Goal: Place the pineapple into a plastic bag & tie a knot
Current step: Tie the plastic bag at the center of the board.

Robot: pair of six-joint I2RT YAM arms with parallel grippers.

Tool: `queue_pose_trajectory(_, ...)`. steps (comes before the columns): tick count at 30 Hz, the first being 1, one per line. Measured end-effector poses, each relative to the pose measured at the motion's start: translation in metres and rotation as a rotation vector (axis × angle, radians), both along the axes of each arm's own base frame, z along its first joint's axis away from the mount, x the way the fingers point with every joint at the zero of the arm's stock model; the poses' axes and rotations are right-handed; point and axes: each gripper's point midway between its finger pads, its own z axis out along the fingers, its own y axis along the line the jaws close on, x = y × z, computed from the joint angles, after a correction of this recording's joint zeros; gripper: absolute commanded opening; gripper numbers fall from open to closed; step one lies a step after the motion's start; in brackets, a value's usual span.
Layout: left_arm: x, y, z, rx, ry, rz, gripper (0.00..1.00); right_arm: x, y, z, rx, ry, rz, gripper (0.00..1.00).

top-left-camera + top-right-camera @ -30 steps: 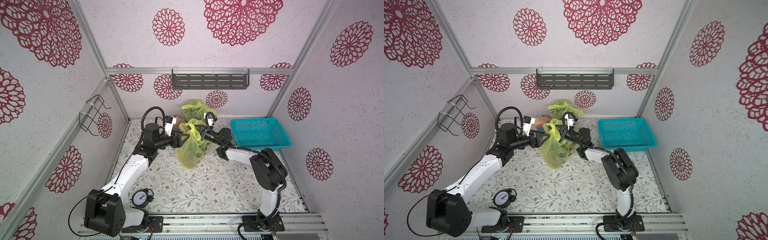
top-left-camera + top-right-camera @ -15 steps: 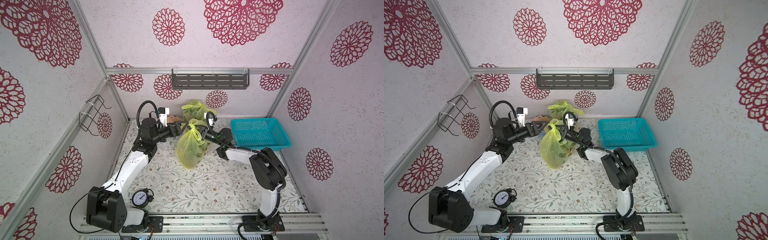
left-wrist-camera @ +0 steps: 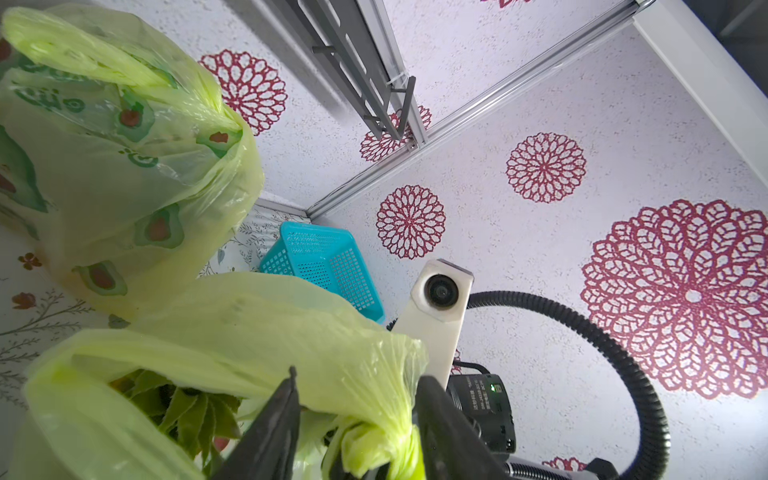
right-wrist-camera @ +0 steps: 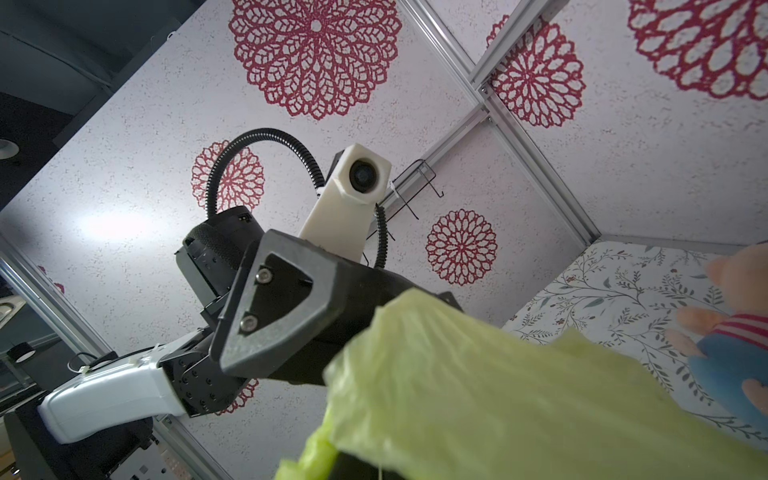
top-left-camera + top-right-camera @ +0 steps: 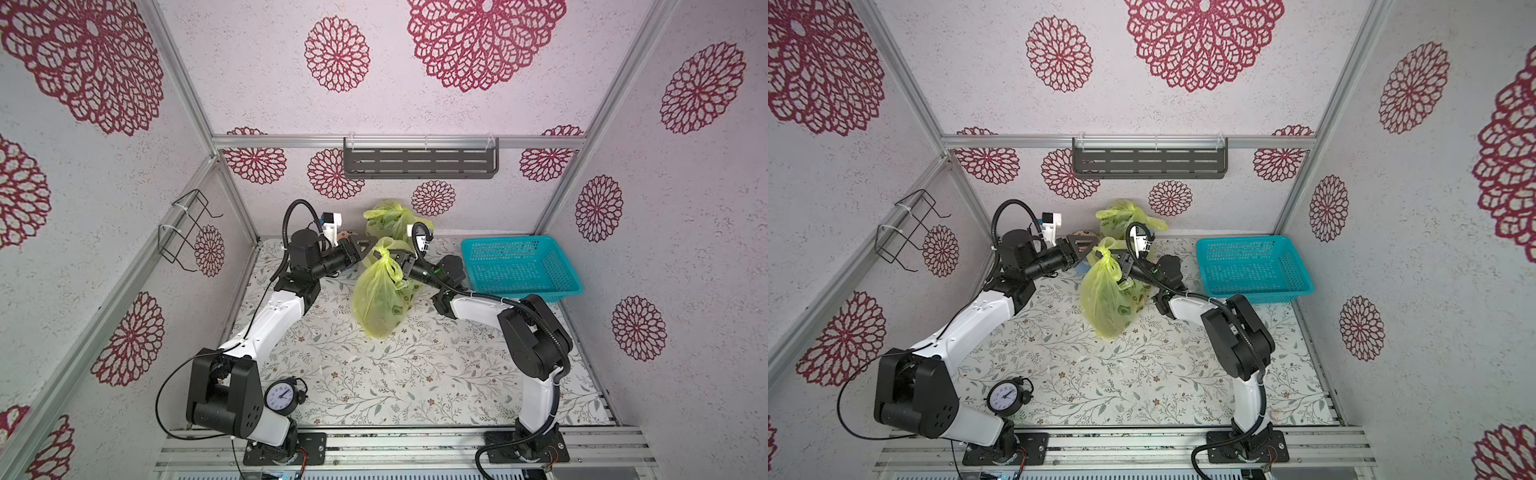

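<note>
Both of the robot's grippers are at the bunched knot, so the left gripper should pinch one end before the right gripper backs out of the film and takes the other end (image 5: 397, 277).
A yellow-green plastic bag (image 5: 380, 299) hangs above the floral table. Dark pineapple leaves (image 3: 183, 411) show through it. Its top is bunched into a knot (image 3: 374, 440). My right gripper (image 5: 405, 266) is at the bag's neck on the right side and is shut on the film. In the right wrist view the bag (image 4: 519, 395) covers its jaws. My left gripper (image 5: 371, 244) reaches the bag's top from the left. In the left wrist view its gripper (image 3: 359, 380) is open, with one finger on each side of the knot.
A second knotted yellow-green bag (image 5: 390, 220) stands at the back wall. A teal basket (image 5: 519, 266) sits at the right, an alarm clock (image 5: 284, 397) at the front left, and a plush toy (image 4: 727, 353) behind the left gripper. A grey shelf (image 5: 419, 164) and a wire rack (image 5: 187, 232) hang on the walls.
My left gripper let go of the bag, drew back to the left with its jaws wider, then came forward to the bag's top with the jaws narrower. The right gripper and bag stayed put.
</note>
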Motion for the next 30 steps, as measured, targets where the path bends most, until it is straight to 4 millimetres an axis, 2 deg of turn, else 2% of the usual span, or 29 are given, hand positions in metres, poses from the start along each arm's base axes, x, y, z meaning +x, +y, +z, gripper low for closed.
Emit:
queue_pose_trajectory(7,-0.002,-0.005,0.007,-0.037,-0.008,-0.03,0.33,0.001,0.0,-0.001,0.003,0.004,0.002,0.0)
queue_pose_trajectory(16,-0.002,-0.005,-0.001,-0.032,0.011,-0.024,0.38,0.004,0.002,0.001,0.013,0.011,0.008,0.0)
queue_pose_trajectory(21,-0.003,-0.007,-0.003,-0.026,0.013,-0.028,0.21,0.003,0.002,0.002,0.017,0.017,0.015,0.0)
queue_pose_trajectory(25,-0.004,-0.008,-0.001,-0.028,0.006,-0.028,0.0,0.002,0.002,0.003,0.02,0.013,0.02,0.0)
queue_pose_trajectory(27,-0.004,-0.008,0.0,-0.031,0.001,-0.029,0.0,0.002,0.001,0.004,0.022,0.011,0.022,0.0)
queue_pose_trajectory(30,-0.004,-0.008,0.0,-0.028,0.0,-0.028,0.0,0.002,0.001,0.003,0.021,0.01,0.023,0.17)
